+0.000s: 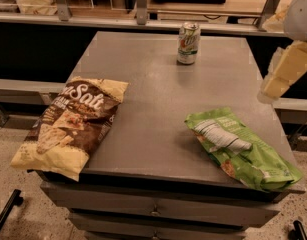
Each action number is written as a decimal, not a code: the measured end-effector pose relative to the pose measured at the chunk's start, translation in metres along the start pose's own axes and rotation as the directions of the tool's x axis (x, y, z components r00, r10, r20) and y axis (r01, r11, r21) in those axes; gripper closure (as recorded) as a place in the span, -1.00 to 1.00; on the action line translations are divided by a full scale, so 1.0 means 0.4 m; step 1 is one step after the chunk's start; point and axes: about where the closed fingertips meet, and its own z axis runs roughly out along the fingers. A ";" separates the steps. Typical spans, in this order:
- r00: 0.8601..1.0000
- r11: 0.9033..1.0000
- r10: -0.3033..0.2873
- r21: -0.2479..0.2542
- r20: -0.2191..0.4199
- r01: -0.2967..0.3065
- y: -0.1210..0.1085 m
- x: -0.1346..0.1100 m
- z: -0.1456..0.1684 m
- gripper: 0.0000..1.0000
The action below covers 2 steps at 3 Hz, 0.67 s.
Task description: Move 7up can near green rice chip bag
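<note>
The upper part of the 7up can (pixel 189 31), which stands near the table's far edge, will be gripped by my gripper.
The 7up can (pixel 188 43) stands upright near the far edge of the grey table (pixel 153 114), a little right of the middle. The green rice chip bag (pixel 240 149) lies flat at the table's front right corner, white label panel facing up. My gripper (pixel 280 76) hangs at the right edge of the view, beyond the table's right side. It is well to the right of the can, above and behind the green bag, and touches neither.
A larger brown-and-cream chip bag (pixel 70 126) lies at the table's front left, overhanging the edge. A counter with metal posts (pixel 141 4) runs behind the table. Drawers (pixel 153 209) sit under the tabletop.
</note>
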 end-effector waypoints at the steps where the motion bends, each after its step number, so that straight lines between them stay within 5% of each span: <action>1: 0.995 0.999 -0.004 0.040 0.104 0.000 -0.093 -0.048 -0.002 -1.00; 2: 0.975 0.997 -0.023 0.071 0.221 0.007 -0.197 -0.129 0.019 -1.00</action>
